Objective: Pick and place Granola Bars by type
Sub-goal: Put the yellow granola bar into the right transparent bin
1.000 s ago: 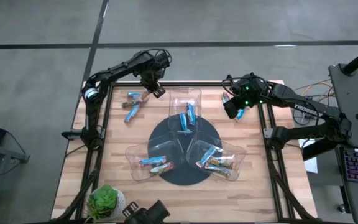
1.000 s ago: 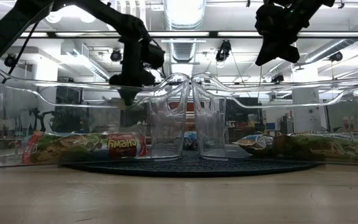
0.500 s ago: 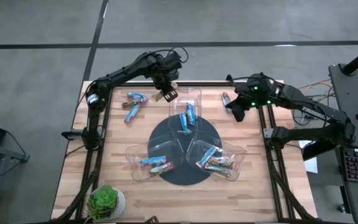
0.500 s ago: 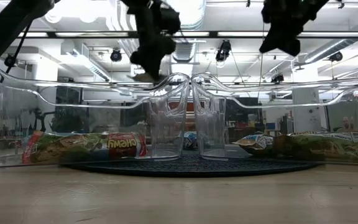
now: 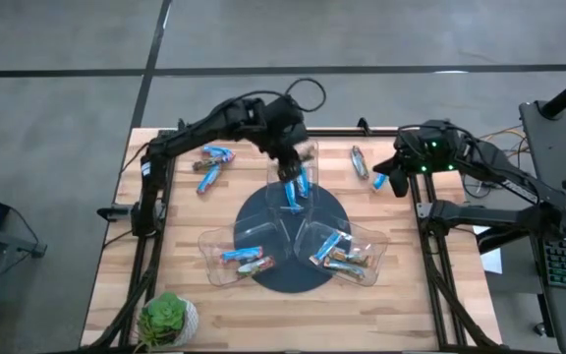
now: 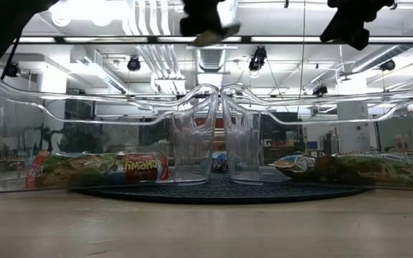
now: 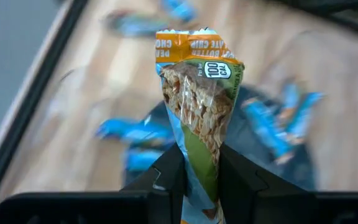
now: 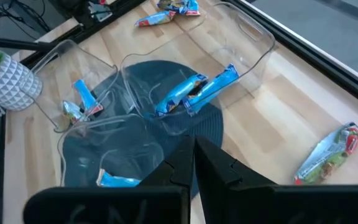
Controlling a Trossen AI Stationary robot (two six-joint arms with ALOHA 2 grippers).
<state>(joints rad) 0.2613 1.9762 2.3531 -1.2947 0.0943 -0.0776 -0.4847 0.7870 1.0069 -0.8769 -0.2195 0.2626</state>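
Note:
My left gripper should set the granola bar down and let it go beside the blue bar's far end in the near tray (image 5: 348,236) (image 7: 255,91), away from the plant. The granola bar now hangs high over the far tray.
My left gripper (image 5: 293,165) hangs over the far clear tray (image 5: 310,147), shut on a granola bar (image 7: 197,106) with an orange and green wrapper. The low view shows this bar (image 6: 217,34) high above the trays. Blue bars (image 5: 296,187) lie in the far tray. More bars lie in the near left tray (image 5: 242,258) and the near right tray (image 5: 340,254). Loose bars (image 5: 211,155) rest on the table's far left. Two more, one of them blue (image 5: 379,180), lie at the far right below my right gripper (image 8: 194,155), which is shut on nothing. My left gripper pinches the bar by one end (image 7: 202,177) between its two fingers (image 7: 169,177). The fingers slant downward, and the bar sticks out ahead of them along their line, orange end (image 7: 188,42) foremost. The bar is lifted clear of tray and table.
The three trays stand on a dark round mat (image 5: 263,211) at the table's middle. A potted plant (image 5: 165,317) sits at the near left corner. Black frame rails (image 5: 155,226) run along the table's left and right sides.
My left gripper has risen and swung toward the table's right, from above the loose bars at the far left to over the far tray, carrying the bar clear. My right gripper has drawn back toward the table's right edge and risen a little, staying shut.

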